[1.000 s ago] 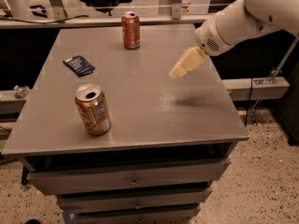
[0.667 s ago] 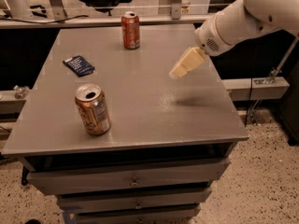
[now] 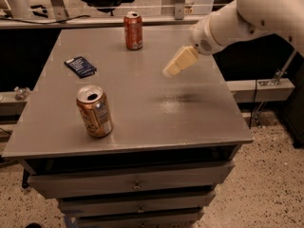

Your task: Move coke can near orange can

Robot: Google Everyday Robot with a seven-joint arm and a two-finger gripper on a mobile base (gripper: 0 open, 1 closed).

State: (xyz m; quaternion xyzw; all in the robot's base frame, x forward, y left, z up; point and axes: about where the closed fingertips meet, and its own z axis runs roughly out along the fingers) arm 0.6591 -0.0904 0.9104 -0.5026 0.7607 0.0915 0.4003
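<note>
Next, I bring my gripper to the coke can and close it around the middle of the coke can's body [image 3: 134, 32], between its silver top and its bottom.
The coke can [image 3: 133, 31], red with a silver top, stands upright near the far edge of the grey table [image 3: 142, 122]. The orange can [image 3: 95, 111], golden-copper with a pale label panel, stands upright at the front left, its top opened. My gripper [image 3: 174, 67], cream-coloured on a white arm, hovers above the middle right of the table. It is to the right of and nearer than the coke can and holds nothing. The two cans stand far apart.
A small dark blue packet [image 3: 80, 66] lies flat at the table's left, between the two cans. Drawers [image 3: 135, 185] sit under the tabletop. A rail and chair base stand behind the far edge. Speckled floor lies to the right.
My gripper and arm have shifted a little to the left, toward the table's middle. Both cans and the packet have not moved.
</note>
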